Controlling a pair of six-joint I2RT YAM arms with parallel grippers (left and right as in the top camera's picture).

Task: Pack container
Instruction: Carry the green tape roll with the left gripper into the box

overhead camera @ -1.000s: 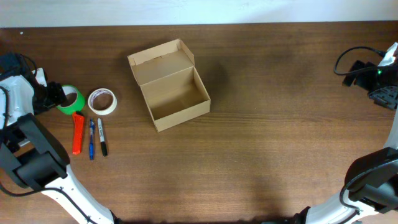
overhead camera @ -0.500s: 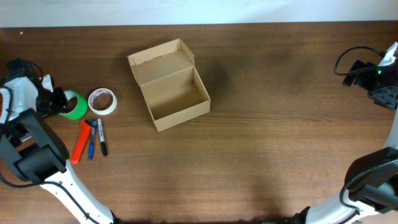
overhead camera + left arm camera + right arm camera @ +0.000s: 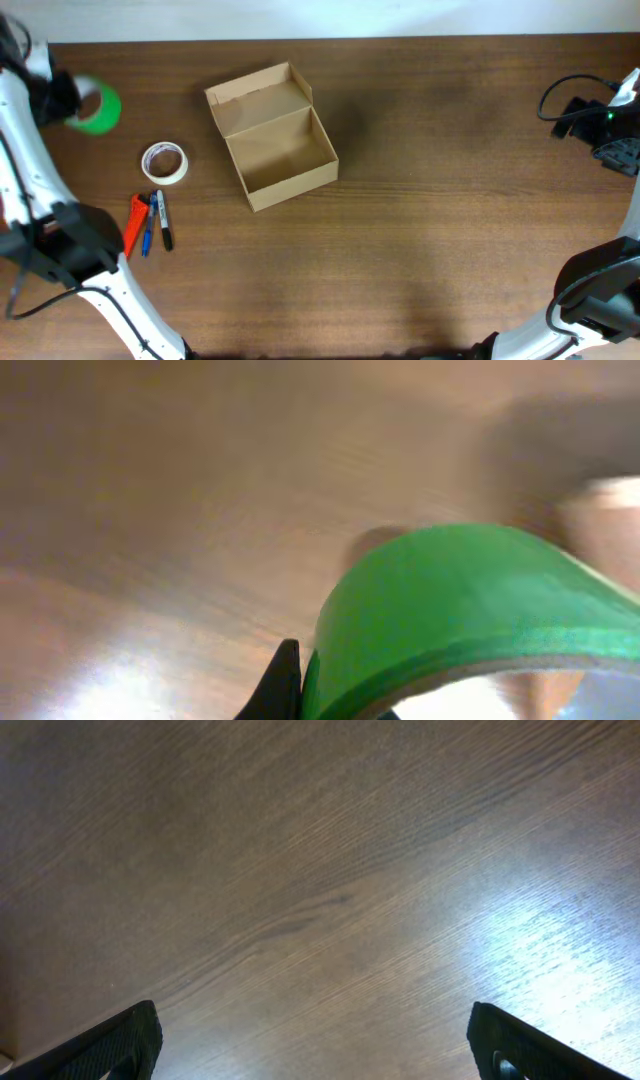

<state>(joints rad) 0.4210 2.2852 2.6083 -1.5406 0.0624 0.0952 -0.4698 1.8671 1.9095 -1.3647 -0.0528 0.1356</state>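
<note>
My left gripper is to release the green tape roll, which it now holds raised, in the container's end (image 3: 303,143) that is away from the white tape roll.
The container (image 3: 295,188), a tan cardboard box, sits open left of the table's centre, its flap lid (image 3: 258,98) folded back toward the far side; nothing lies in it. My left gripper (image 3: 72,103) is raised at the far left with a green tape roll (image 3: 98,108) in its grip. In the left wrist view the green tape roll (image 3: 470,600) fills the lower right, blurred, with one black finger (image 3: 285,680) pressed against its outer wall; the other finger is hidden. My right gripper (image 3: 612,140) rests at the far right edge, its fingers (image 3: 130,1040) spread wide over bare wood.
A white tape roll (image 3: 164,162) lies flat left of the box. Below it lie an orange tool (image 3: 132,225), a blue pen (image 3: 148,225) and a black pen (image 3: 164,222). A black cable (image 3: 560,95) loops near the right arm.
My left gripper shut on the green tape roll and carried it up and toward the far left corner. The orange tool swung so its top leans toward the pens. The right arm stayed still.
</note>
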